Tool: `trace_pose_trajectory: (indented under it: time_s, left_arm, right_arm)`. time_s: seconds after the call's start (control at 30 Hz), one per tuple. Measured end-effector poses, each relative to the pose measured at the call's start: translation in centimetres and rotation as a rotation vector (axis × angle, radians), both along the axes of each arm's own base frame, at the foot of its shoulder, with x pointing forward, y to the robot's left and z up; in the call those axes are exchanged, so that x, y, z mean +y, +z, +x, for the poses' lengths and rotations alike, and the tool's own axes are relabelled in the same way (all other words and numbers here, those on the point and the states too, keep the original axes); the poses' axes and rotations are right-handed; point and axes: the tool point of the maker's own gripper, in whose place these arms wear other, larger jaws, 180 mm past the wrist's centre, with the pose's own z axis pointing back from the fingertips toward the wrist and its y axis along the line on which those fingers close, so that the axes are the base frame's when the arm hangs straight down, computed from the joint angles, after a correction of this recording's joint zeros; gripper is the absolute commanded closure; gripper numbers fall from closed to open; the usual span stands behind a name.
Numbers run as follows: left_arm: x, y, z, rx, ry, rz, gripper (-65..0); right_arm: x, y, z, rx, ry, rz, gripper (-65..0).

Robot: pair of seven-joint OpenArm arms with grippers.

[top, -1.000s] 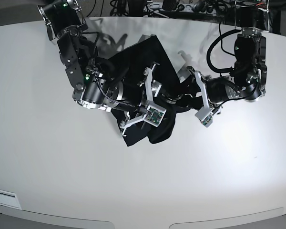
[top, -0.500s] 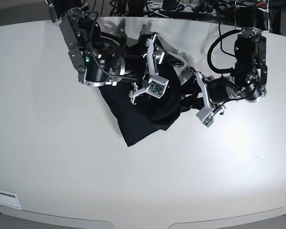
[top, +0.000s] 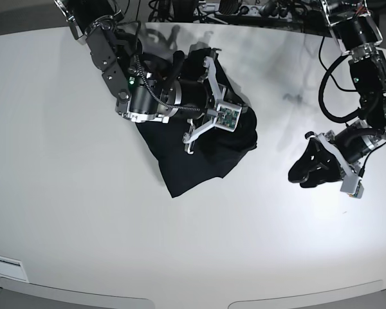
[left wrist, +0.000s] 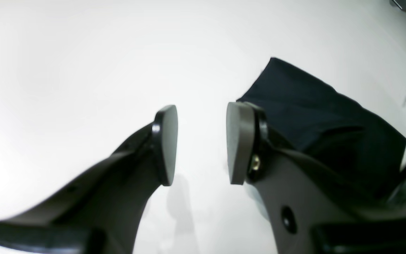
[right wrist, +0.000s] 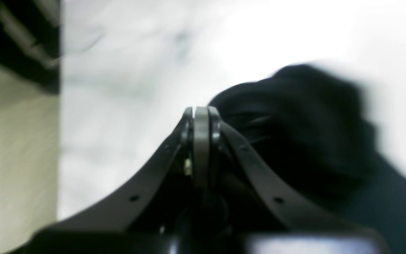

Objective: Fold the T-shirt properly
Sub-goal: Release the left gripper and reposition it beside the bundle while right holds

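Note:
I will use my right gripper to bring the T-shirt's bunched edge over to my left gripper, as it lies short of it, and then take the T-shirt's far corner point(top: 174, 191).
The black T-shirt point(top: 180, 168) lies crumpled on the white table point(top: 83, 212), left of centre. My right gripper point(top: 243, 122) hovers over the shirt's right edge. In the right wrist view its fingers point(right wrist: 201, 141) are shut, pad against pad, with no cloth showing between them, and the bunched T-shirt point(right wrist: 312, 134) sits just behind and to the right. My left gripper point(top: 300, 174) is off to the right over bare table, apart from the shirt. Its pads point(left wrist: 238, 141) stand open around nothing, and the T-shirt point(left wrist: 312, 113) shows beyond the right finger.
The table's far edge point(top: 257, 27) runs behind the arms, with cables and equipment past it. The right arm's body point(top: 148, 96) lies across the shirt's upper part. White tabletop stretches along the whole near side point(top: 199, 257).
My left arm has pulled away from the shirt, rightward and toward the near side. The right arm swung over the shirt's top right and its fingers went from open to shut.

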Motion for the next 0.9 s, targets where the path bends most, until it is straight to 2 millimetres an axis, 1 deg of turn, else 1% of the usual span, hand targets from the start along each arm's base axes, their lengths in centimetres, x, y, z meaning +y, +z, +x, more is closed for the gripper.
trace_pose_trajectory:
  time_s: [0.07,0.13,0.23,0.3,0.33,0.4,0.43,0.47,0.57,0.6,0.63,0.77,0.8,0.83,0.87,0.9]
  left_arm:
    - [0.0,-1.1,-0.9,0.035,0.0,0.003,-25.0]
    - [-0.1,-2.2,-1.8,0.066,-0.004,0.002,-25.0]
    - [-0.1,-2.8,-2.4,0.081,-0.016,0.012,-25.0]
    - [-0.2,-2.8,-2.4,0.079,-0.018,0.011,-25.0]
    - [-0.2,-2.8,-2.4,0.079,-0.018,0.01,-25.0]
    - [-0.2,-2.9,-2.5,0.081,-0.018,0.011,-25.0]
    - [-0.2,-3.0,-2.6,0.084,-0.018,0.011,-25.0]
    - [-0.2,-3.0,-2.7,0.084,-0.021,0.012,-25.0]
    - [-0.2,-3.0,-2.7,0.084,-0.021,0.012,-25.0]
    - [-0.2,-3.0,-2.6,0.081,-0.02,0.011,-25.0]
    - [-0.2,-3.0,-2.6,0.081,-0.021,0.011,-25.0]
    - [-0.2,-3.0,-2.6,0.082,-0.021,0.012,-25.0]
    - [-0.2,-3.0,-2.6,0.082,-0.021,0.011,-25.0]
    - [-0.2,-3.0,-2.6,0.082,-0.021,0.012,-25.0]
    - [-0.2,-3.0,-2.6,0.081,-0.021,0.011,-25.0]
    - [-0.2,-3.0,-2.6,0.082,-0.021,0.011,-25.0]
  right_arm:
    - [-0.2,1.6,0.6,-0.039,-0.024,0.052,0.0]
    - [-0.7,2.8,1.2,-0.072,-0.045,0.078,0.0]
    - [-2.0,4.3,2.6,-0.115,-0.101,0.103,0.0]
    - [-3.0,4.6,3.4,-0.119,-0.14,0.109,0.0]
    - [-3.4,4.4,3.6,-0.103,-0.151,0.102,0.0]
    - [-3.5,4.4,3.0,-0.048,-0.137,0.123,0.0]
    - [-3.2,4.5,2.4,-0.018,-0.118,0.146,-1.4]
    - [-2.9,4.5,1.8,0.011,-0.103,0.169,-8.7]
    - [-2.4,3.5,0.0,0.073,-0.078,0.18,-36.7]
    - [-2.2,3.2,-0.4,0.079,-0.068,0.166,-43.1]
    - [-1.9,3.0,-0.8,0.082,-0.053,0.161,-46.1]
    - [-0.3,2.6,-2.4,0.078,0.012,0.138,-46.3]
    - [-0.2,2.5,-2.5,0.068,0.013,0.126,-46.2]
    - [-0.3,2.5,-2.0,0.04,0.001,0.118,-45.5]
    - [-0.4,2.6,-1.3,0.008,-0.015,0.106,-42.5]
    - [-0.7,2.8,-0.4,-0.035,-0.037,0.092,-35.7]
